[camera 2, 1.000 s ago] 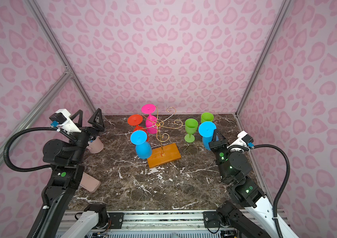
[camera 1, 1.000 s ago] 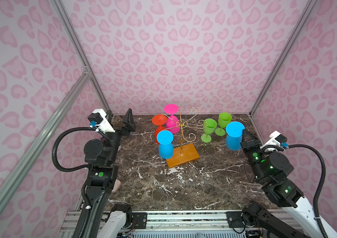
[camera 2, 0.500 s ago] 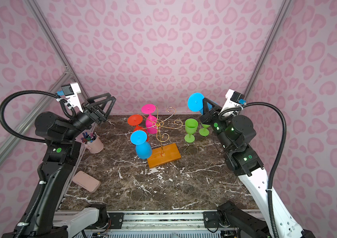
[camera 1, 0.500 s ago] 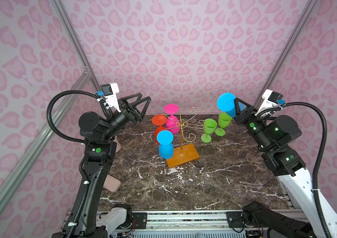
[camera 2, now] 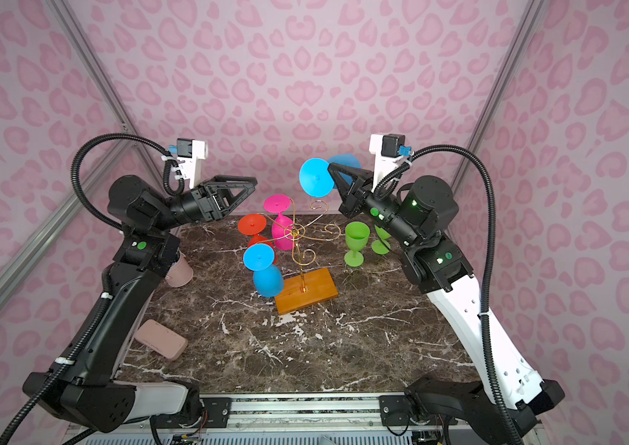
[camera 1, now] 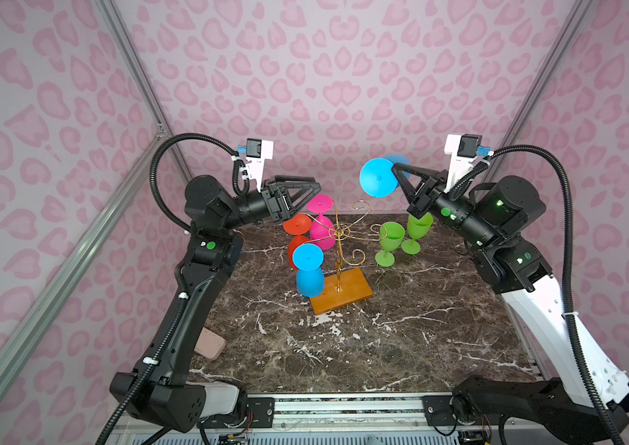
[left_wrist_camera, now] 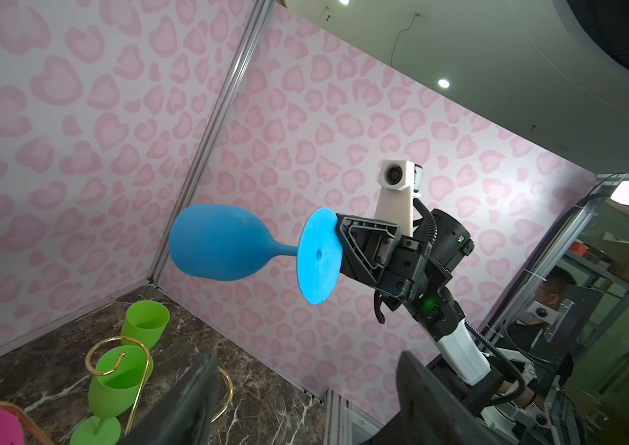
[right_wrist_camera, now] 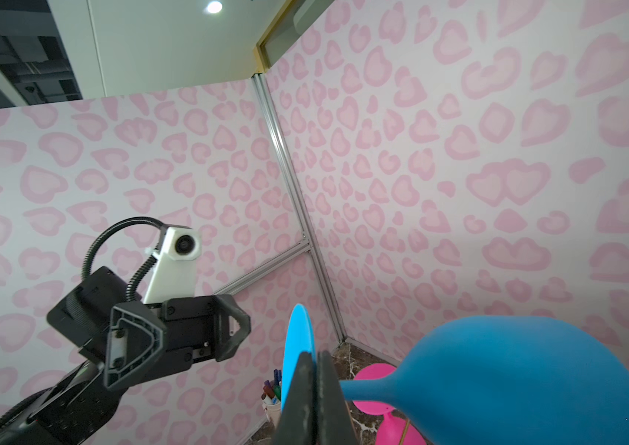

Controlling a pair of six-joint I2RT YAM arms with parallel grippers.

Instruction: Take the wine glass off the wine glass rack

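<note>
The blue wine glass is lying level, with my right gripper on its foot, so next my left gripper takes the foot before my right gripper takes its bowl [left_wrist_camera: 219, 242].
The wine glass rack [camera 1: 343, 294] [camera 2: 305, 291], gold wire on an orange wooden base, stands mid-table. A blue [camera 1: 308, 266], a red [camera 1: 297, 225] and a pink wine glass [camera 1: 320, 219] hang upside down from its left arms. My right gripper [camera 1: 395, 169] [camera 2: 332, 167] [right_wrist_camera: 314, 356] is high above the rack's right side, shut on the foot disc of another blue wine glass [camera 1: 378, 177] [left_wrist_camera: 220, 240] [right_wrist_camera: 517, 381] held sideways. My left gripper [camera 1: 314, 185] [camera 2: 253, 181] [left_wrist_camera: 305, 358] hovers open and empty above the rack's left side, facing the held glass.
Two green glasses [camera 1: 389, 240] [camera 1: 416, 231] stand upright on the marble table right of the rack. A pink cup of pens [camera 2: 180, 271] and a pink case [camera 2: 160, 339] lie near the left arm. Pink patterned walls close in three sides.
Both arms rose from low at the table's sides. The right gripper carried the blue glass up and toward the middle. The left gripper's jaws narrowed somewhat.
</note>
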